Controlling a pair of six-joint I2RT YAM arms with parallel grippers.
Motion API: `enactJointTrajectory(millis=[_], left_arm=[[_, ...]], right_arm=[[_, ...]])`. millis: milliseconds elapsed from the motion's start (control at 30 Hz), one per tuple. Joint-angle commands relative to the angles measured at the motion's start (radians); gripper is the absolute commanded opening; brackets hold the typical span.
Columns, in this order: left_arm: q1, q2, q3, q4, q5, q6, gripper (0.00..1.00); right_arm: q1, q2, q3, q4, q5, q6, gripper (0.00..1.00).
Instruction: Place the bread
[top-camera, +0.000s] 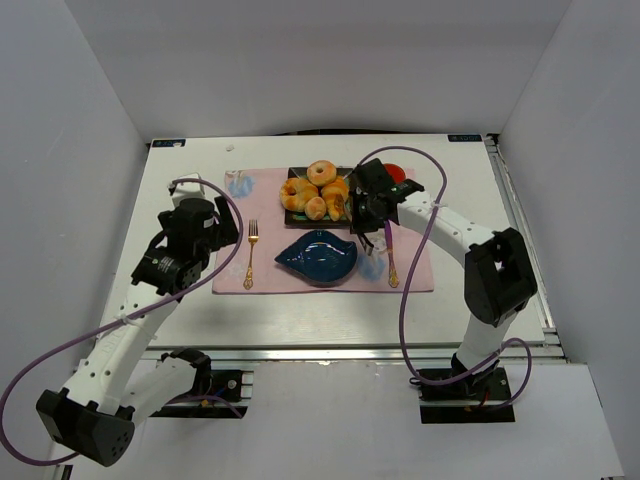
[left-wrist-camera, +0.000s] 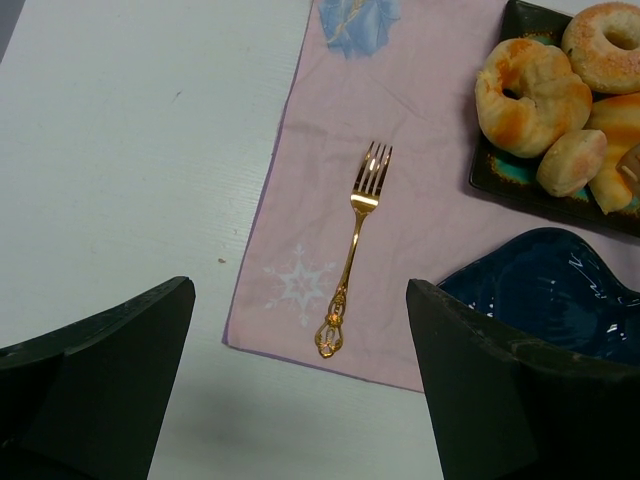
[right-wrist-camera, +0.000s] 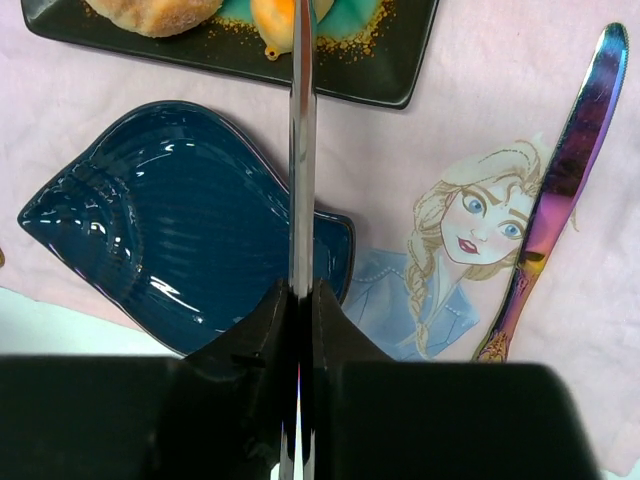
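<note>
Next, I let go of the bread with my right gripper in the middle of the dark blue leaf-shaped dish (top-camera: 315, 252) (right-wrist-camera: 172, 205).
The bread (top-camera: 336, 189), a long golden-orange croissant, lies on the black tray (top-camera: 293, 215) among other pastries. Its end shows at the right edge of the left wrist view (left-wrist-camera: 618, 140). Its tip shows at the top of the right wrist view (right-wrist-camera: 274, 22). My right gripper (top-camera: 361, 214) (right-wrist-camera: 300, 292) is shut on a thin silver metal utensil (right-wrist-camera: 301, 150), seen edge-on, that reaches up to the bread's tip. I cannot tell whether it touches. My left gripper (top-camera: 224, 230) (left-wrist-camera: 300, 290) is open and empty above the mat's left edge.
A dark blue leaf-shaped dish (top-camera: 318, 256) (right-wrist-camera: 150, 220) (left-wrist-camera: 560, 290) sits on the pink mat (top-camera: 270, 205) in front of the tray. A gold fork (top-camera: 251, 255) (left-wrist-camera: 356, 245) lies at the left, an iridescent knife (right-wrist-camera: 560, 190) at the right. A doughnut (top-camera: 321, 172) and a curled croissant (left-wrist-camera: 530, 95) share the tray.
</note>
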Motion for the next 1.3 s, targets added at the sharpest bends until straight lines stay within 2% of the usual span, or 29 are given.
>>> enactJointTrajectory(millis=[0,433,733,1033,1267], left_arm=[[0.000,-0.021,-0.015,-0.002,-0.013,0.002,0.98],[0.000,-0.030,-0.011,-0.002,-0.001,-0.006,0.98],[-0.002,-0.042,-0.008,-0.006,-0.001,-0.013,0.98],[-0.002,-0.052,-0.002,-0.013,0.013,-0.024,0.98],[0.000,-0.064,0.033,-0.039,0.018,-0.023,0.98]], right_arm=[[0.004,-0.052,0.017,0.031,0.018,0.009,0.07],[0.004,-0.113,0.130,-0.139,0.046,0.006,0.13],[0.004,-0.173,0.061,-0.161,0.034,0.007,0.14],[0.015,-0.330,-0.037,-0.181,-0.037,-0.007,0.15],[0.142,-0.449,-0.115,-0.225,-0.084,-0.031,0.16]])
